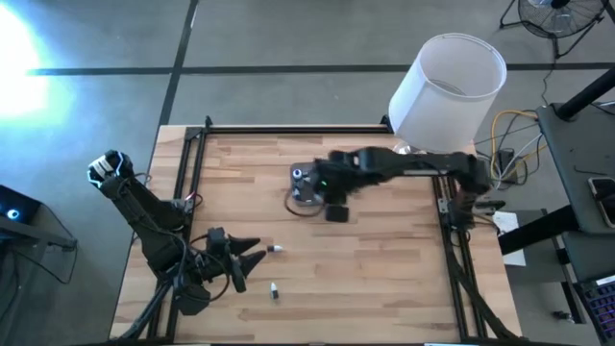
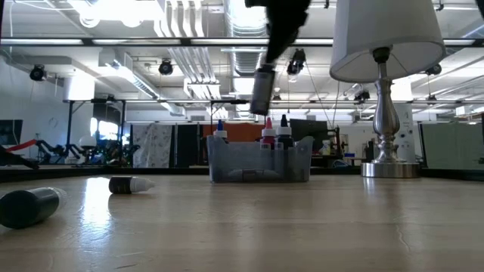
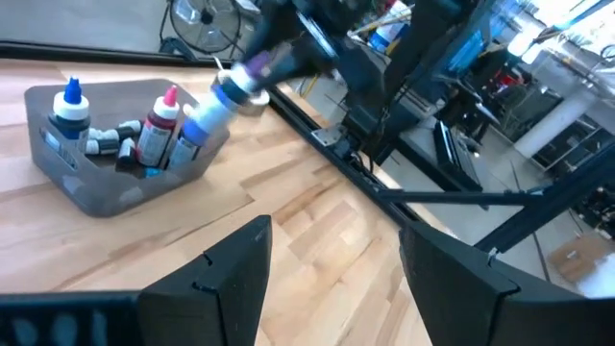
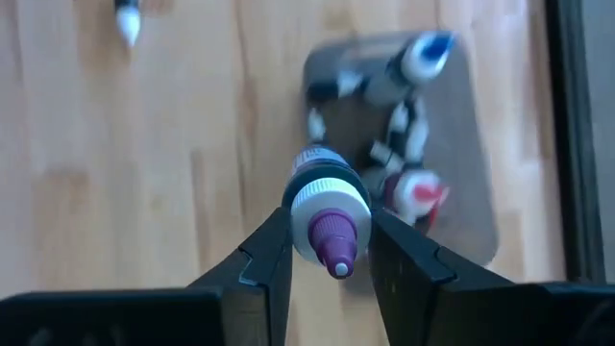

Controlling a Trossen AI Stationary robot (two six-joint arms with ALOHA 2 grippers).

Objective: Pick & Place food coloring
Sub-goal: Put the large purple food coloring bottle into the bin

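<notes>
Next, my right gripper lets go of the purple-tipped bottle in the grey tub, on the near side of the blue-capped bottle [image 1: 308,187] [image 4: 350,121].
My right gripper [image 4: 332,235] reaches in from the table's right and is shut on a food coloring bottle [image 4: 330,207] with a white collar and purple tip. It hangs in the air above the grey tub [image 1: 306,185] [image 4: 452,125] in the low view [image 2: 261,91]. The tub [image 3: 115,192] holds blue-capped [image 3: 70,106], red-capped [image 3: 161,125] and several smaller bottles. Two more bottles lie on their sides on the wood [image 1: 275,249] [image 1: 274,290]. My left gripper [image 1: 248,261] [image 3: 332,259] waits open near the table's near-left corner. My right gripper pinches the bottle between its two fingers at the white collar [image 4: 332,202] just below the purple tip. The fingers come from above, pointing down. The tip points up toward the wrist and the body [image 2: 261,92] hangs below, slightly tilted and lifted clear of table and tub.
A table lamp with a white shade [image 1: 447,86] [image 2: 386,98] stands at the far right of the table. Black rails [image 1: 192,173] frame the tabletop. One lying bottle [image 2: 132,183] and a dark one [image 2: 30,205] rest nearer the near edge. Bare wood lies mid-table [image 1: 375,269].
</notes>
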